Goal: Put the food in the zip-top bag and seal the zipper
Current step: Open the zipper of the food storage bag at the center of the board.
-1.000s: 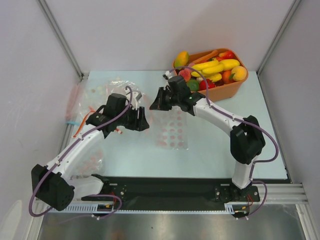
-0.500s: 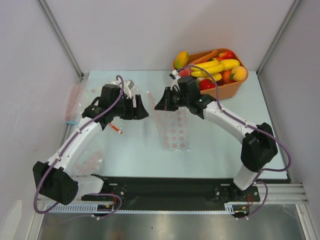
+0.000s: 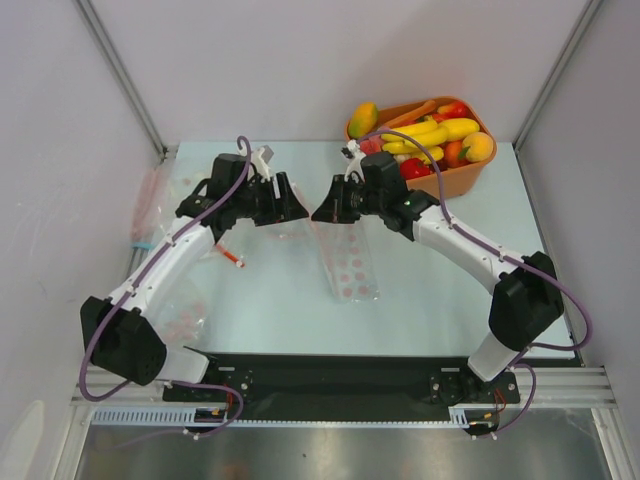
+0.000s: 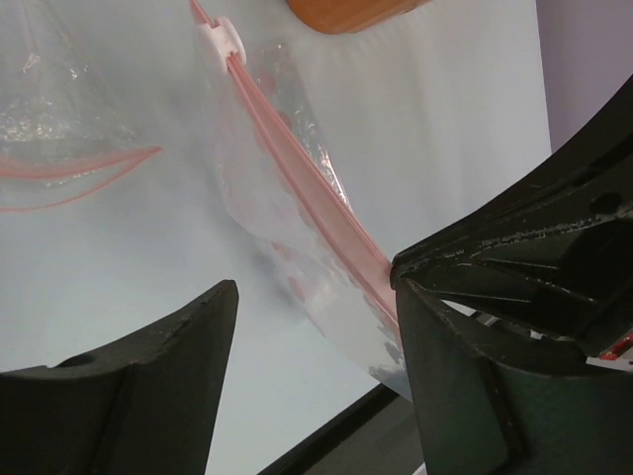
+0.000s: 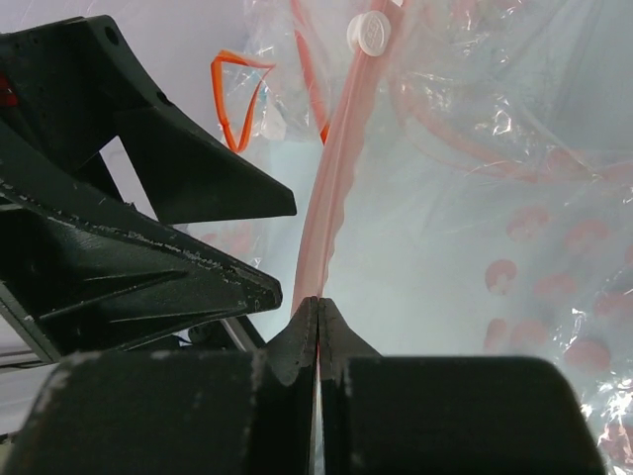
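Note:
The two sides of the bag's zipper are pinched together in my right gripper, so my left gripper needs to hold the zipper while my right gripper takes just its nearer side (image 5: 335, 230).
The zip-top bag (image 3: 350, 265) is clear with pink dots. It hangs tilted from my right gripper (image 3: 318, 211), its lower end resting on the table. In the right wrist view that gripper (image 5: 318, 305) is shut on the pink zipper (image 5: 334, 168), below the white slider (image 5: 372, 33). My left gripper (image 3: 298, 208) faces it closely from the left, open. In the left wrist view the zipper (image 4: 302, 188) runs down between the left gripper (image 4: 316, 297) fingers, close to the right finger (image 4: 465, 386). The food (image 3: 430, 135) lies piled in the orange tub (image 3: 450, 183) at the back right.
Other clear bags lie at the table's left: one with an orange-red strip (image 3: 232, 258), one with a blue strip (image 3: 140, 243), and another near the left arm (image 3: 182, 322). Grey walls close in on both sides. The black base rail (image 3: 340, 375) runs along the near edge.
My left arm has swung away from me and to the right, up to the bag's mouth, and its jaws have widened. My right gripper has shifted slightly right, lifting the bag's top edge.

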{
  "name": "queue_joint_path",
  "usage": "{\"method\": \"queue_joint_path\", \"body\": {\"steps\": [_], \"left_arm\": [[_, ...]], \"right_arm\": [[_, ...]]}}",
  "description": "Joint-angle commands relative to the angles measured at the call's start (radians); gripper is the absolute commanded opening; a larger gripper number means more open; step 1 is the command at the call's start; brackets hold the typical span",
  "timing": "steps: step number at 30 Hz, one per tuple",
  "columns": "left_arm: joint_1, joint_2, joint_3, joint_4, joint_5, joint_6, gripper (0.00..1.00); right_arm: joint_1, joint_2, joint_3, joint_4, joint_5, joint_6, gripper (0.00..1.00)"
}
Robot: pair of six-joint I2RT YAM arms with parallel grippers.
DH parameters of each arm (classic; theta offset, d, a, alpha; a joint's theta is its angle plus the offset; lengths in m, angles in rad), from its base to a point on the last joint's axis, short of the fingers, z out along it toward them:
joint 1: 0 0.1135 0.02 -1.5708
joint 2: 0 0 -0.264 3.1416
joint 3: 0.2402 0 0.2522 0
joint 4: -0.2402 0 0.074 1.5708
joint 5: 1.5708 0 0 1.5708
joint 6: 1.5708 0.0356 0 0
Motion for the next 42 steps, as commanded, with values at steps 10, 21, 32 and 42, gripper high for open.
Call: {"method": "queue_joint_path", "body": {"steps": [10, 21, 32, 42], "left_arm": [[0.0, 0.042, -0.011, 0.085, 0.062, -0.084, 0.42], [0.0, 0.088, -0.01, 0.076, 0.084, -0.064, 0.12], [-0.024, 0.058, 0.05, 0.002, 0.062, -0.007, 0.0], [-0.044, 0.061, 0.116, -0.008, 0.059, -0.007, 0.0]], "right_arm": [[0.002, -0.066, -0.024, 0.011, -0.027, -0.027, 0.0], [0.004, -0.08, -0.01, -0.018, -0.007, -0.06, 0.0], [0.0, -0.076, 0.004, -0.057, 0.05, -0.086, 0.55], [0.034, -0.066, 0.035, -0.069, 0.035, -0.115, 0.61]]}}
